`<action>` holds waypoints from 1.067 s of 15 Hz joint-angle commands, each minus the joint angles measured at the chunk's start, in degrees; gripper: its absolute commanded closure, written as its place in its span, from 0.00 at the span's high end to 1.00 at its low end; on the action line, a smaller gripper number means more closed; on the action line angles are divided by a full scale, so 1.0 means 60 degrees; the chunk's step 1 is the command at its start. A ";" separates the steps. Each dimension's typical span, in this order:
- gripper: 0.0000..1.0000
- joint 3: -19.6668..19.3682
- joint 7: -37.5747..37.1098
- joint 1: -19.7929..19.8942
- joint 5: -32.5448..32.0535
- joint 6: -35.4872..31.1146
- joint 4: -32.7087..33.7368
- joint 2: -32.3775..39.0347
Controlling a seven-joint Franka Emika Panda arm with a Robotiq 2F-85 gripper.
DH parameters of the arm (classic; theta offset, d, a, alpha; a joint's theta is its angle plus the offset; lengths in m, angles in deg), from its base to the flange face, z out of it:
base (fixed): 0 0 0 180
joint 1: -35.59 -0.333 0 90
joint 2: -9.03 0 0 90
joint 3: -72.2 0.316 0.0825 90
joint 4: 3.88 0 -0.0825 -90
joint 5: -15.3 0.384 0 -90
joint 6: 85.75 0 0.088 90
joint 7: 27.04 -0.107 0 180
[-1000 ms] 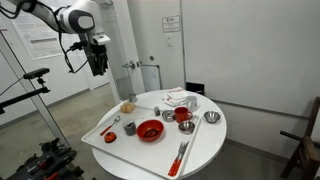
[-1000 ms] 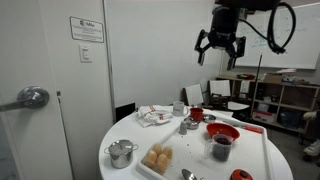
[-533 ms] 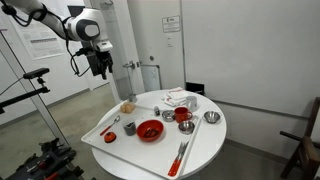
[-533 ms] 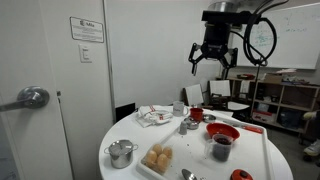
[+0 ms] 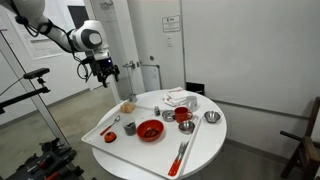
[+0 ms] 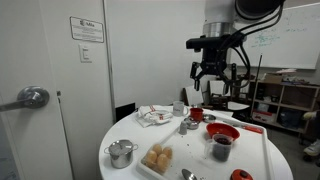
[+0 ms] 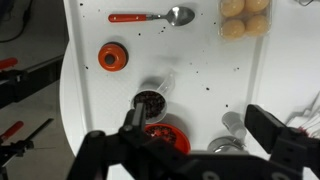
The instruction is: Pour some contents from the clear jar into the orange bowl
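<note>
My gripper is going to close on the clear handle [image 5: 128, 122] [image 7: 169, 81] of the cup of dark contents that stands next to the orange bowl.
The clear pack of eggs stands at the far end of the white tray; it also shows in the other exterior view [image 6: 158, 158] and at the wrist view's top [image 7: 243, 15]. The orange bowl [image 5: 150, 130] holds dark bits and sits mid-table, seen in both exterior views [image 6: 222, 132]; in the wrist view [image 7: 168, 136] my gripper partly hides it. My gripper [image 5: 107, 72] hangs open and empty well above the table, off to the jar's side [image 6: 215, 80]. In the wrist view [image 7: 205, 135] its jaws stand wide apart.
A clear cup of dark contents [image 7: 150, 100] stands beside the bowl. Also on the round table are a small orange lid [image 7: 112, 56], a red-handled spoon [image 7: 150, 16], small metal cups [image 7: 235, 125], a red cup [image 5: 183, 115], a silver pot [image 6: 122, 152] and a white cloth [image 6: 155, 115].
My gripper has come down and shifted sideways toward the table, turning at the wrist. It stays open. Nothing on the table has moved.
</note>
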 commanded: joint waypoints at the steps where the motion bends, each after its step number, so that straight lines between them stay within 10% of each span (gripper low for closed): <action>1: 1.00 -0.0421 -0.2301 -0.0449 -0.0789 0.0021 0.0223 0.0573; 13: 1.00 -0.0675 -0.3532 -0.0038 0.0314 0.0854 0.0283 0.1615; 16: 1.00 -0.1042 -0.5564 -0.0662 -0.0426 0.1454 0.1004 0.2283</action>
